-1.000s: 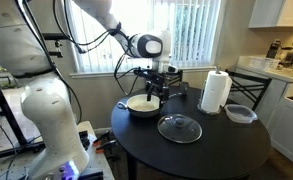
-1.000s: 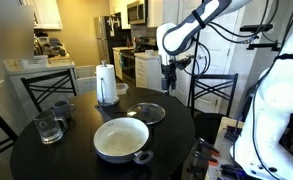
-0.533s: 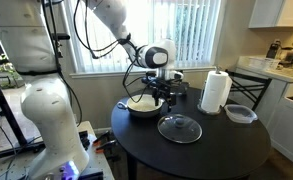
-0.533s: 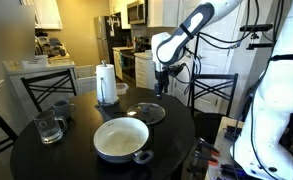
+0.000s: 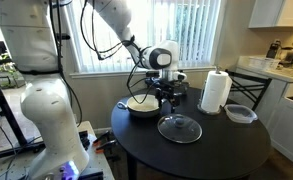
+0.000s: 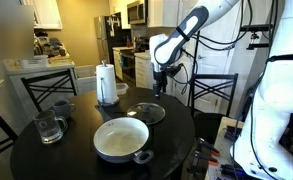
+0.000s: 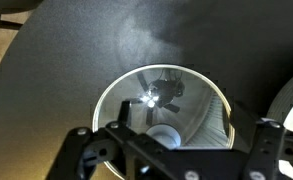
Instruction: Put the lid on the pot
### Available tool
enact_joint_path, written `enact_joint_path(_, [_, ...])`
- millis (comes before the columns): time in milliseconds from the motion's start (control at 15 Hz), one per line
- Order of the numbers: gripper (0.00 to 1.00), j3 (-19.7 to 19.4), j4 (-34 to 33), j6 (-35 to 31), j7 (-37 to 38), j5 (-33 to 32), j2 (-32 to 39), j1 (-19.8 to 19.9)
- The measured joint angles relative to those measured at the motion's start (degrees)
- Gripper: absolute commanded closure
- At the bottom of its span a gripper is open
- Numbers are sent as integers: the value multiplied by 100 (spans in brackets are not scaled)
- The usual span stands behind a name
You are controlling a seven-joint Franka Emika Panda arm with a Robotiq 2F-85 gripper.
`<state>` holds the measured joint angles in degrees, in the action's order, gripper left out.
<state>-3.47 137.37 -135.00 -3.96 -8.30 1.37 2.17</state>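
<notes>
The robot's gripper is going to close on the small knob [image 5: 179, 122] [image 7: 165, 135] in the middle of the clear glass lid, then raise the lid toward the pot.
The clear glass lid [image 5: 180, 127] with a metal rim and small knob lies flat on the dark round table in both exterior views [image 6: 145, 112]. In the wrist view the lid [image 7: 166, 105] fills the middle, straight below the camera. The pot [image 5: 142, 104], cream-white inside and grey outside, stands on the table beside the lid and nearer the camera in an exterior view [image 6: 121, 139]. My gripper [image 5: 168, 96] hangs above the lid, open and empty, and also shows in an exterior view [image 6: 160, 85]. Its fingers frame the lid in the wrist view [image 7: 171, 150].
A paper towel roll [image 5: 216, 91] stands at the table's far side [image 6: 107, 83]. A clear rectangular container with a dark rim [image 5: 241, 113] sits next to it. A glass mug [image 6: 48, 127] stands near the table's edge. Chairs surround the table [image 6: 96, 172].
The arm has swung from over the pot toward the lid and come lower. The lid and pot have not moved.
</notes>
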Motion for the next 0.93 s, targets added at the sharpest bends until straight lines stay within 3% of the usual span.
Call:
enact_joint_path(467, [0,-112,-194,-238,4,0,314,32])
enact_joint_path(933, [0,-232,-780,-1701,-24,144,1698,355])
